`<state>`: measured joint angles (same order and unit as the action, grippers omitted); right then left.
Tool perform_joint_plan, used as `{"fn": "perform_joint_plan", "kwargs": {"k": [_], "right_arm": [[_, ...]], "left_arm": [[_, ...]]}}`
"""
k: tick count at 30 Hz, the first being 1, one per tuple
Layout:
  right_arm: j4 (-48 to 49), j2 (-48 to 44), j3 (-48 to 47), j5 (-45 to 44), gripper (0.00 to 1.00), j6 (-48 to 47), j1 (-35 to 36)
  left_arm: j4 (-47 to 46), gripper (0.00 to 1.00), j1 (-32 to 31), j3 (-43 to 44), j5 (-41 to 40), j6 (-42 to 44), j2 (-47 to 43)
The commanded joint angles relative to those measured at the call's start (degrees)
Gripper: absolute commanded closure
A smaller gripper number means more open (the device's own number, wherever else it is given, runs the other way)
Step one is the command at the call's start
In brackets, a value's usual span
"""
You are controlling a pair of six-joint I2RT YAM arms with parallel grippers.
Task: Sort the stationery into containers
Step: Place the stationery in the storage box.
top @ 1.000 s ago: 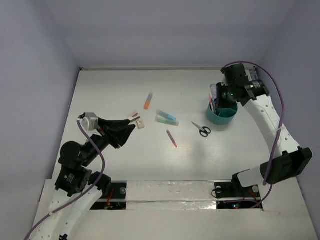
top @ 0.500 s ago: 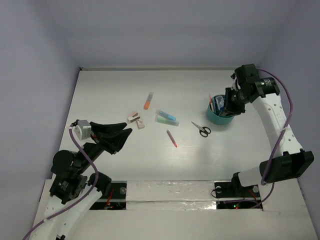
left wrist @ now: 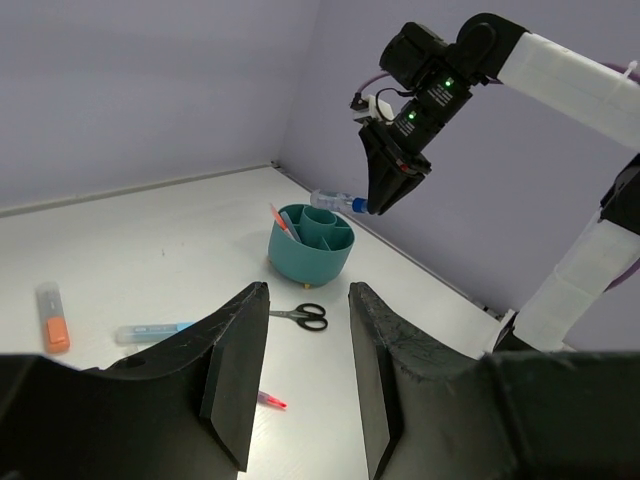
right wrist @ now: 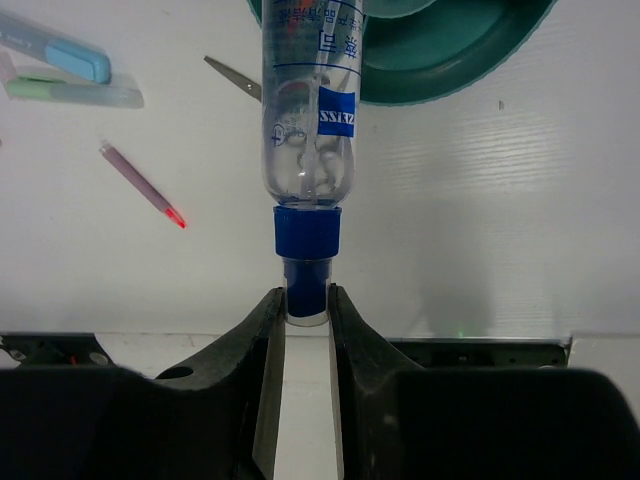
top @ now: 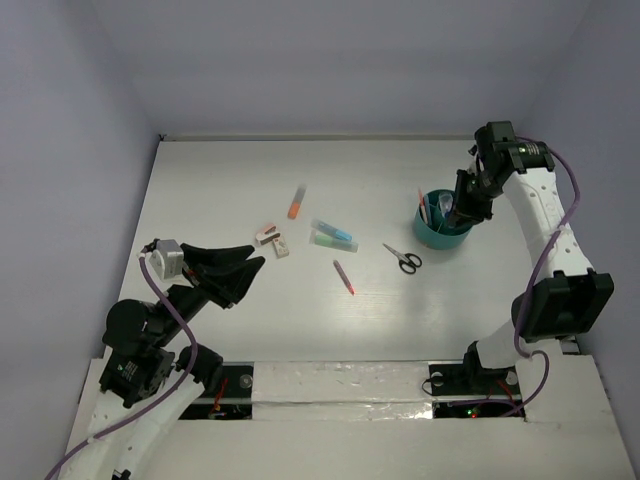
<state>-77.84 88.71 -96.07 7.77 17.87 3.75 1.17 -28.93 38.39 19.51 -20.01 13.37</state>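
Note:
Next, my right gripper releases the clear bottle with the blue cap in the teal cup's round middle compartment [top: 451, 209].
My right gripper [right wrist: 307, 305] is shut on the blue cap of a clear bottle [right wrist: 308, 120], which hangs just over the teal cup [top: 443, 234] at the right. The cup [left wrist: 310, 245] has pens standing in it. On the table lie an orange marker [top: 297, 202], a blue highlighter [top: 335, 232] beside a green one [top: 332, 242], a pink pen [top: 344, 277], black-handled scissors [top: 402, 258] and two small erasers [top: 266, 236]. My left gripper [top: 256, 255] hovers open and empty near the left front, pointing across the table toward the scissors and cup.
Purple walls close in the white table on the left, back and right. The right arm's upper link [top: 545, 230] arches along the right edge. A taped strip [top: 340, 385] runs along the front by the arm bases.
The left arm has drawn back toward the near left and then held still. The right wrist has swung rightward, staying above the cup with the clear bottle in its grip.

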Motion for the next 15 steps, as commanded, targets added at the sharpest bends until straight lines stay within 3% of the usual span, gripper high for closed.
{"fn": "perform_joint_plan", "kwargs": {"k": [1,15], "right_arm": [[-2.84,0.06,-2.80,0.85,0.89,0.68,-0.76],[-3.45,-1.17,0.35,0.32,0.89,1.12,-1.81]], "left_arm": [[-1.87,0.65,-0.43,1.77,0.88,0.59,0.61],[-2.22,0.65,0.10,1.69,1.50,0.32,0.35]]}}
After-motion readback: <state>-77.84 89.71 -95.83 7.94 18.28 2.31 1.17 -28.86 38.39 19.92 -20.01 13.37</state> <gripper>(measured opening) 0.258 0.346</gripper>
